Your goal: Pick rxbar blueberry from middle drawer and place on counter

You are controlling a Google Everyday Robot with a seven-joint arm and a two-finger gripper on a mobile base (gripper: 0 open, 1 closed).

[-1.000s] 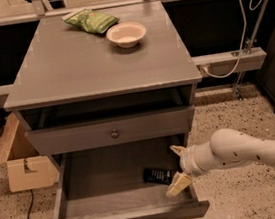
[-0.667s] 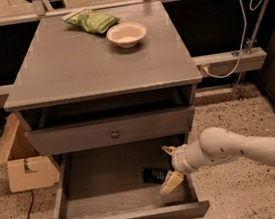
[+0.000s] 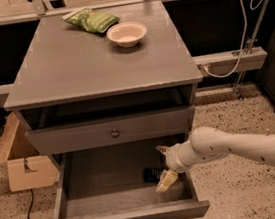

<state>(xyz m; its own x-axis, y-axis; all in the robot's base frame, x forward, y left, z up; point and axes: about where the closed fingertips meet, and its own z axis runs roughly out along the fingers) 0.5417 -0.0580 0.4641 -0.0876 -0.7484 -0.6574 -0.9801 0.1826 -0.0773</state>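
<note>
The robot's gripper should lower further before it closes on the near-gripper end (image 3: pixel 164 173) of the rxbar blueberry, as its open fingers are still above the bar in the middle drawer.
The rxbar blueberry (image 3: pixel 151 174) is a small dark bar lying on the floor of the open middle drawer (image 3: pixel 103 194), towards its right side. My gripper (image 3: pixel 160 169) reaches into the drawer from the right on a white arm. Its two pale fingers are spread apart. Both fingertips are still above the bar, one towards the back of the drawer and the other (image 3: pixel 164 183) towards the front. The bar's right end lies below them and is partly hidden by the gripper. The counter (image 3: pixel 91 62) is the grey cabinet top above.
A green snack bag (image 3: pixel 91 19) and a pale bowl (image 3: pixel 126 34) sit at the back of the counter. A shut drawer front with a dark knob (image 3: pixel 114 133) hangs just above the open drawer. A cardboard box (image 3: pixel 21 164) stands on the floor at left.
My gripper has moved left and deeper into the drawer, from beside the bar to above its right end. The bar has not moved.
</note>
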